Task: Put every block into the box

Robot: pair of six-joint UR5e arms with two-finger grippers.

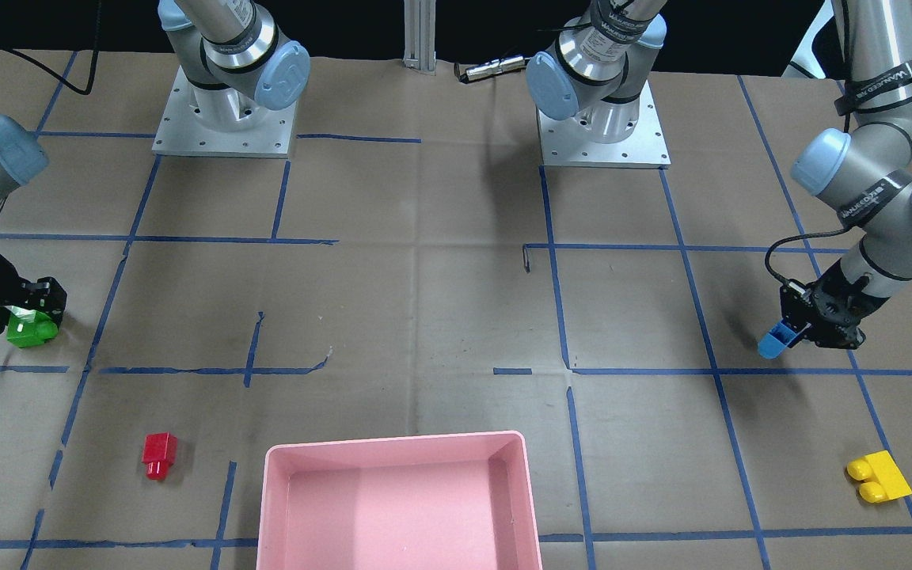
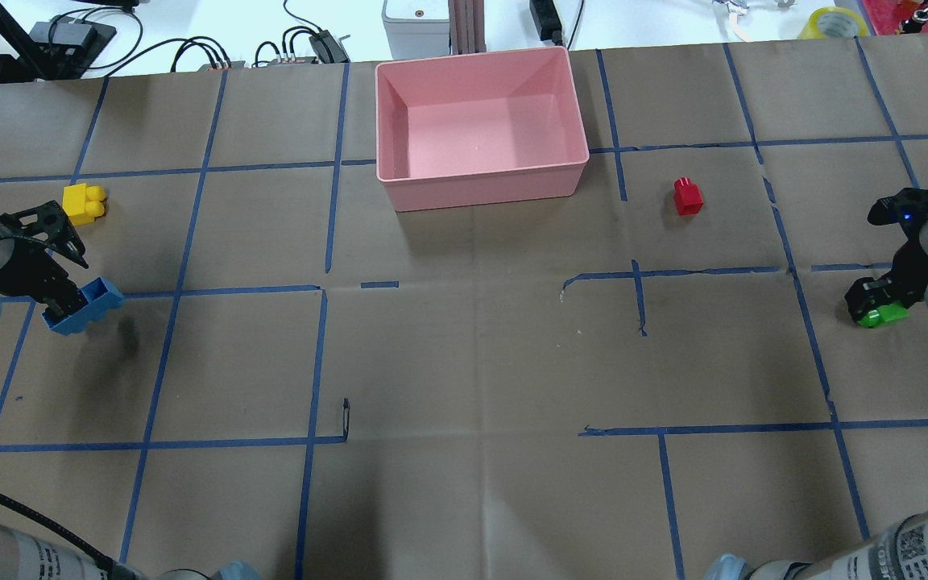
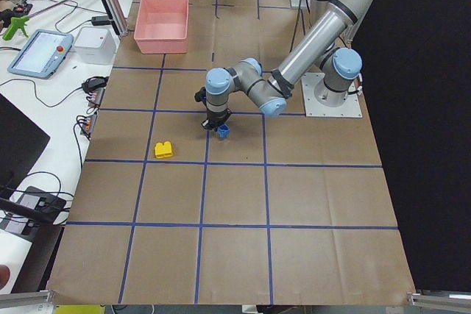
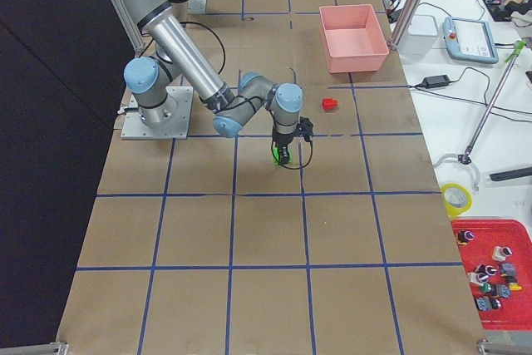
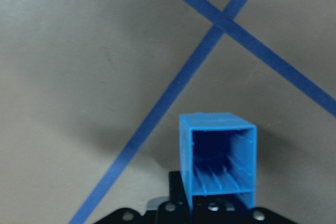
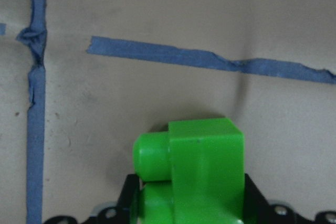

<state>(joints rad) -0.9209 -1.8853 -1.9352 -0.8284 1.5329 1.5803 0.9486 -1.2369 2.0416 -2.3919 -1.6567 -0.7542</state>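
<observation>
My left gripper will let go of the light-blue brick inside the pink box's end [image 1: 481, 516] closest to the yellow brick.
My left gripper [image 2: 60, 308] is shut on the light-blue brick [image 2: 84, 304] and holds it above the table at my far left; its open underside faces the left wrist camera [image 5: 218, 158]. My right gripper [image 2: 875, 304] is shut on the green brick [image 2: 883, 316], low over the table at my far right; the brick fills the right wrist view [image 6: 199, 166]. The red brick [image 2: 687, 196] lies right of the pink box [image 2: 480, 189]. The yellow brick [image 2: 83, 203] lies just beyond the left gripper. The box holds nothing.
The brown paper-covered table carries a grid of blue tape lines [image 2: 319, 362]. The two arm bases [image 1: 222, 119] stand on metal plates at the robot's side. Cables and devices [image 2: 303, 44] lie beyond the far edge behind the box.
</observation>
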